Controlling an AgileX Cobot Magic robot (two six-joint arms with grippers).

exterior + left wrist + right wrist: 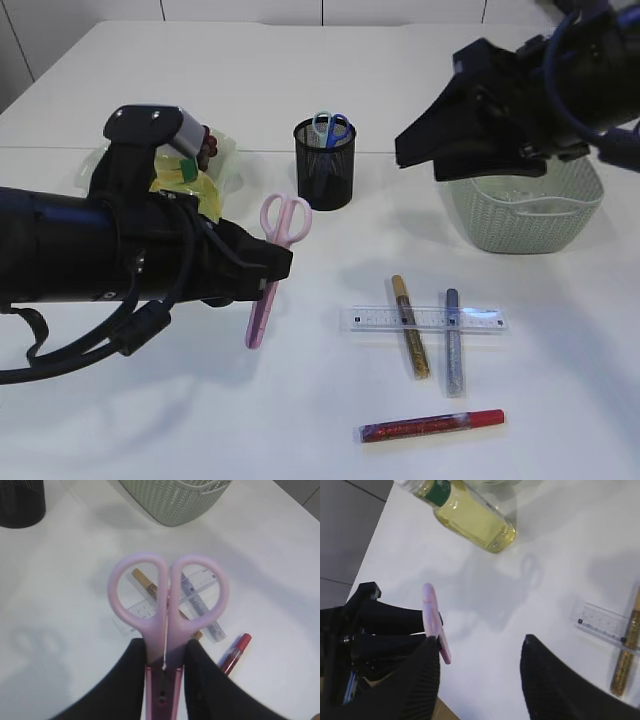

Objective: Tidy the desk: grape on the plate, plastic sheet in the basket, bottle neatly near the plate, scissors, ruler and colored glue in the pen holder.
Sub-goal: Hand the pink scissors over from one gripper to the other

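The pink scissors will have their pivot held by my left gripper while my right gripper next goes to the finger loops [285, 217] [429, 599] and closes there.
My left gripper [274, 264] [165, 652] is shut on pink scissors [283, 222] [167, 597] at their pivot, loops forward, lifted off the table. The black mesh pen holder [325, 165] [20, 502] stands behind and holds blue-handled scissors [330, 127]. A clear ruler [425, 319] [600, 624] lies over a gold glue [410, 328] and a silver glue [453, 343]; a red glue [432, 425] [235, 652] lies nearer. My right gripper [415, 145] [480, 645] hangs open and empty beside the basket [525, 210]. The bottle [470, 517] and grapes [207, 148] sit far left. The plastic sheet is in the basket.
The pale plate [225, 152] at the far left is mostly hidden behind my left arm [90, 250]. The table's back edge runs behind the pen holder. In the right wrist view the table's side edge [375, 540] runs past the bottle.
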